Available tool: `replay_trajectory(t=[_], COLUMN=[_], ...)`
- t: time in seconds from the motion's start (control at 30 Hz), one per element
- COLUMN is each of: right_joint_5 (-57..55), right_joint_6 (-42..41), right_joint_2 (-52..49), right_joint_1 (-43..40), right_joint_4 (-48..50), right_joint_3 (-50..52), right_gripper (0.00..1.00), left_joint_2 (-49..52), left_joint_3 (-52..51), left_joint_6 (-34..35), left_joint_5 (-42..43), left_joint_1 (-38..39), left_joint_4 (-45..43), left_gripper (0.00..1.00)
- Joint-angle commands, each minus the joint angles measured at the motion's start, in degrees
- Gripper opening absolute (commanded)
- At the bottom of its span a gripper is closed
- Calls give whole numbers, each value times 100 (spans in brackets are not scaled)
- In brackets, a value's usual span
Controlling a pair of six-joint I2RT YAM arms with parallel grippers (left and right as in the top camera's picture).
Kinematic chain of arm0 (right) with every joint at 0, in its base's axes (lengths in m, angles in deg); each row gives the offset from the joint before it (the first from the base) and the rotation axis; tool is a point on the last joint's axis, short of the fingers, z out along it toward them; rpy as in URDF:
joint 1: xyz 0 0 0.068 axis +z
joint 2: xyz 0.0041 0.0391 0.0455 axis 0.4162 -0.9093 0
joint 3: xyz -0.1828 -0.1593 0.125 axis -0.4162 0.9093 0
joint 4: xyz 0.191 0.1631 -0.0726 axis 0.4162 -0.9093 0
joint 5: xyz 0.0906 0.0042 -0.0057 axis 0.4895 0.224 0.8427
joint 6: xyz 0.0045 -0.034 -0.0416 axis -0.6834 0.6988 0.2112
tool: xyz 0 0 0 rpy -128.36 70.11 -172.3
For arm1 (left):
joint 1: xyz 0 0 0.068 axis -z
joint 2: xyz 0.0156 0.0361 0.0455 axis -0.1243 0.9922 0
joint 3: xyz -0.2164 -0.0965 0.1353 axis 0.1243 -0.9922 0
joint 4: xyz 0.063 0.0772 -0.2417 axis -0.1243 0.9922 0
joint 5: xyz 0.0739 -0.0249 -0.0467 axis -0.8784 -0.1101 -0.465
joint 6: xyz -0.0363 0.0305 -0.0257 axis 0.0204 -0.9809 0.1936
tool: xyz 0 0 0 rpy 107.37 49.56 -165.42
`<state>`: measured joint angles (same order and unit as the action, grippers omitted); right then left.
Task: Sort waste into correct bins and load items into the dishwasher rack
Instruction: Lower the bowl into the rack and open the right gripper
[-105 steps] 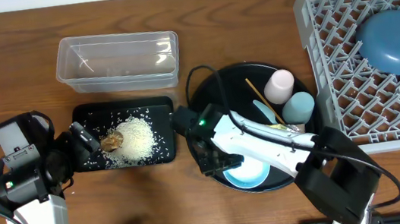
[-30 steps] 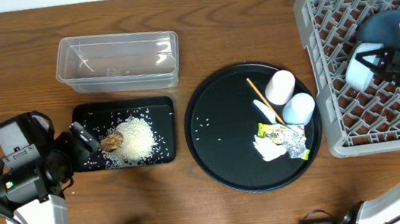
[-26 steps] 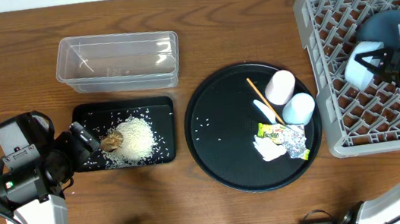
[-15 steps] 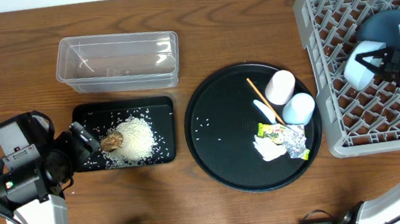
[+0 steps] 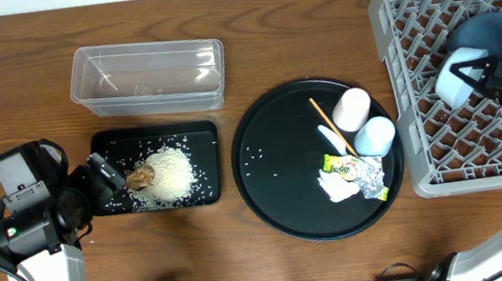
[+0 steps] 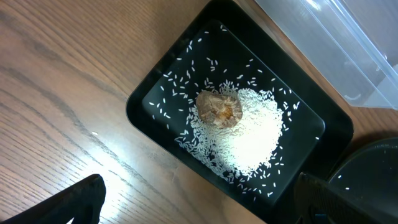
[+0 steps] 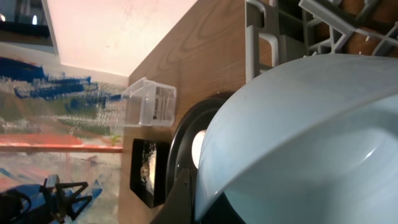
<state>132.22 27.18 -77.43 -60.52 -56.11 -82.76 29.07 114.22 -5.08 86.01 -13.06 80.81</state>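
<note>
My right gripper needs to let go of the pale-blue bowl in the dishwasher rack [image 5: 459,78], beside the dark-blue plate.
My right gripper [image 5: 485,79] is shut on the rim of the pale-blue bowl [image 5: 459,79], holding it tilted over the dishwasher rack [image 5: 444,150] next to the dark-blue plate [image 5: 493,38]. The bowl [image 7: 298,143] fills the right wrist view, with one finger [image 7: 181,198] against its rim. My left gripper [image 6: 202,208] hangs open over the near edge of the black bin [image 6: 144,99], which holds rice [image 6: 252,134] and a brown lump [image 6: 219,109]. The clear bin [image 5: 147,76] stands behind it. A white cup [image 5: 351,108], light-blue cup [image 5: 375,135], stick [image 5: 328,123], white spoon [image 5: 330,137], wrapper [image 5: 339,161], foil [image 5: 369,179] and tissue [image 5: 336,189] lie on the round tray.
The round black tray [image 5: 278,166] sits mid-table between the black bin and the rack, with a few rice grains on its left half. Bare wooden table [image 5: 313,18] stretches along the back and front. My left arm's base [image 5: 26,221] stands at the front left.
A few seconds ago my right gripper was at the bowl on the round tray; it now holds the bowl over the rack, drifting slightly right in the last second. The left arm is still.
</note>
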Motion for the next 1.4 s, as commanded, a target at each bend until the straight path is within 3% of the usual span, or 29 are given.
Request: replay_trajectory(t=[0.0,0.47,0.7,1.13,1.27,1.37], right_joint_5=[-380,-444,603,-557,-619,-1075], right_joint_6=[264,363,595,319,61,-490], right_joint_2=[-39,-39,-39,-39,31,212], right_joint_1=[-28,0,0,-2,-50,-120], right_joint_4=[11,-284,-293,-203,-365,-446], right_joint_3=[7,9,9,219,214,170], right_gripper=[1,1,1,2,13,17], left_joint_2=[-4,-4,-4,-4,-4,-4], left_joint_3=[116,116,116,116,116,116], left_joint_6=[-116,-116,-116,-116,-116,-116], left_joint_5=[-15,-15,-15,-15,-15,-15], left_joint_1=[-31,-31,-31,-31,-31,-31], left_joint_4=[17,17,17,17,17,17], left_gripper=[98,98,98,98,98,98])
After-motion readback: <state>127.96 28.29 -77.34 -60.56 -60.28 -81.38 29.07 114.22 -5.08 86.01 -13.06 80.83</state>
